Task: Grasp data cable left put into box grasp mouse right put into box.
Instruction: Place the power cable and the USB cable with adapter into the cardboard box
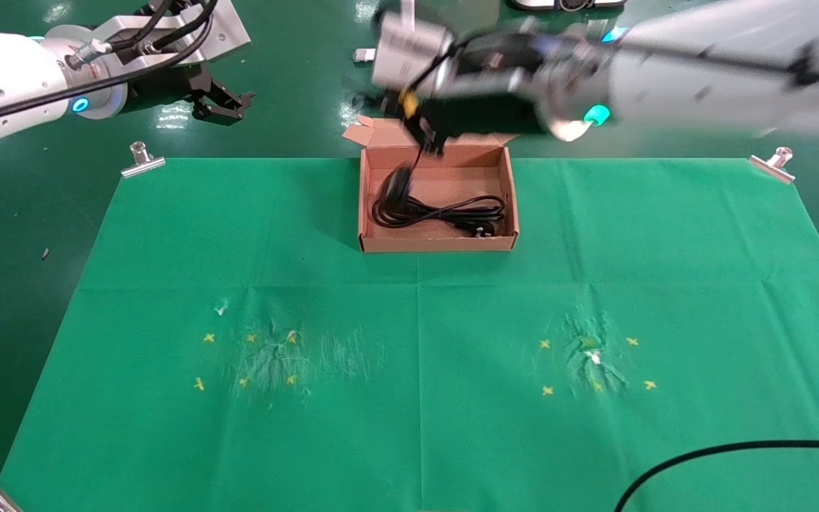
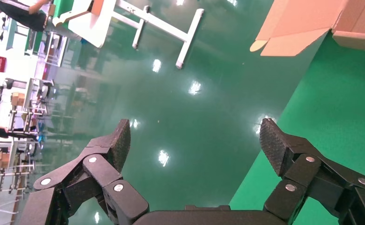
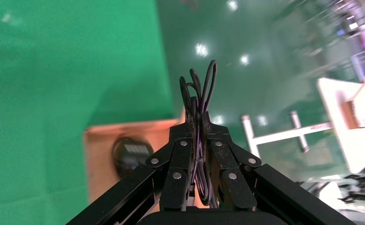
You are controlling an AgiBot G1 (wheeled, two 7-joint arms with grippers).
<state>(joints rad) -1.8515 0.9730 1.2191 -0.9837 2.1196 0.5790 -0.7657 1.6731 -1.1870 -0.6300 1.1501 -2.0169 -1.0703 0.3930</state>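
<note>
The black mouse, now hanging inside the box, will lie against the front side inside the brown cardboard box (image 1: 415, 225) (image 3: 112, 185) when my right gripper releases it.
The brown cardboard box (image 1: 438, 243) stands open at the back middle of the green cloth. The thick black power cable (image 1: 445, 210) lies looped inside it. My right gripper (image 1: 429, 139) hovers over the box's far left part, shut on the mouse's bundled thin cord (image 3: 200, 91). The black mouse (image 1: 397, 183) hangs below it, inside the box near the left wall. The right wrist view shows the black mouse (image 3: 132, 152) with its pale label over the box floor (image 3: 100, 159). My left gripper (image 1: 221, 103) is open and empty, off the table at the far left.
Metal clips (image 1: 143, 158) (image 1: 772, 163) pin the cloth at its far corners. A black cable (image 1: 701, 455) crosses the cloth's front right corner. Yellow crosses (image 1: 209, 338) mark scuffed patches left and right. The box's lid flap (image 2: 302, 23) shows in the left wrist view.
</note>
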